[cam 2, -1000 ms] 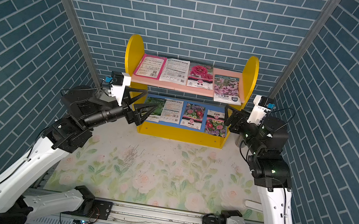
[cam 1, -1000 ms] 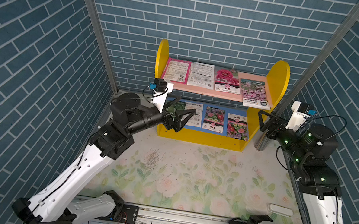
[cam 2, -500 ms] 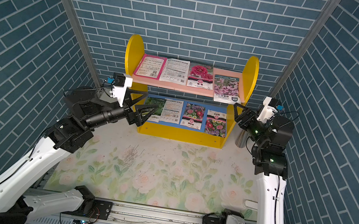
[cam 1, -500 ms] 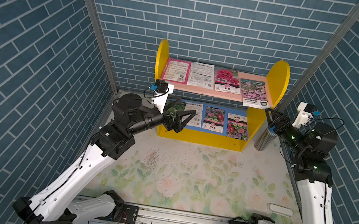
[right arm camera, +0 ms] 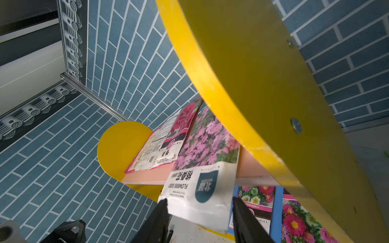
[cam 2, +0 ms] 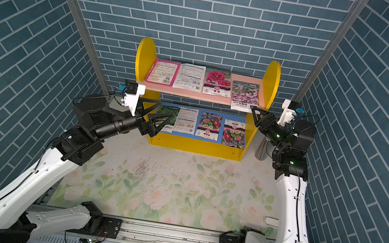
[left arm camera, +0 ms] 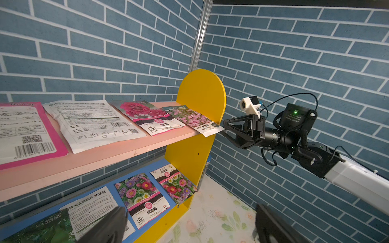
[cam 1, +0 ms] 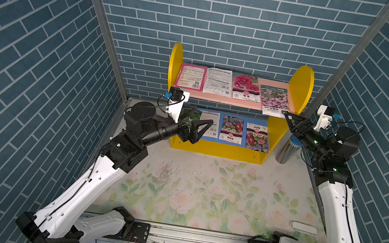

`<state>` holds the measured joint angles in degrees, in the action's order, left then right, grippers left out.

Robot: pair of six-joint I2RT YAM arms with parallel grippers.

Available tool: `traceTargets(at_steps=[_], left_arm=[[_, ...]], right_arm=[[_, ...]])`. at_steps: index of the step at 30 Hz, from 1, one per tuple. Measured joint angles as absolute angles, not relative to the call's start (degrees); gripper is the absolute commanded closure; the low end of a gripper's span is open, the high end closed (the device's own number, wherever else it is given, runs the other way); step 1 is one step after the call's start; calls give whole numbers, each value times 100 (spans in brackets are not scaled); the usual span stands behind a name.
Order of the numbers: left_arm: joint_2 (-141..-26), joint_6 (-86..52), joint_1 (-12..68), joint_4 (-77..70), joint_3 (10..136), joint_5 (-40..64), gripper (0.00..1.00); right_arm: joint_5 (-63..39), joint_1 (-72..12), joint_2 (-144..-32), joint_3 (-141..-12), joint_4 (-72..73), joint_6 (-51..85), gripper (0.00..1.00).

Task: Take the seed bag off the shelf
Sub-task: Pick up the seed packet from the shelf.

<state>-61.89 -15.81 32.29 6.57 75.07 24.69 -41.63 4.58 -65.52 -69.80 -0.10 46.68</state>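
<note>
Next, my left gripper closes on the long edge [cam 1: 262,105] [left arm camera: 195,129] of the seed bag with pink-purple flowers, near its white end, facing the neighbouring packet.
The shelf [cam 1: 300,86] stands against the back wall, with yellow side panels, a pink upper board and a blue lower board. The seed bag [cam 1: 273,101] with pink-purple flowers lies at the right end of the upper board, its white end overhanging the front edge. My right gripper [cam 1: 287,114] reaches that end. In the right wrist view the jaws [right arm camera: 199,201] stand apart on either side of the bag's [right arm camera: 207,143] white end, not pressed on it. My left gripper [cam 1: 203,115] hovers wide open before the lower board's left end, holding nothing.
Three more packets [cam 1: 218,81] lie on the upper board and several [cam 1: 232,128] on the lower board. A metal cylinder [cam 1: 286,150] stands right of the shelf, under my right arm. A white item [cam 1: 303,227] lies on the floral mat. Brick walls close in on both sides.
My right gripper has come down and moved in to the upper board's right end, and its jaws have narrowed round the bag's overhanging end. The left arm has hardly moved.
</note>
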Motion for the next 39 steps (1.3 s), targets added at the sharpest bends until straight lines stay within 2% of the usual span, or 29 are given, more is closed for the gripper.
traceTargets(at_steps=[6,17,29,39], left_arm=[[-6189,-1588,3229,613,7505,2467,0],[-6329,-1723,3229,438,7356,2495,0],[-6495,-2731,3347,-875,6812,2729,0],[-7146,-3879,3771,-2528,6692,2775,0]], right_arm=[[-4191,469,-6681,-6980,161,4797,64],[-4230,482,-6740,-6980,381,4939,99],[-4344,484,-6101,-6692,480,4755,100],[-5273,484,-5328,-6300,1264,4877,100]])
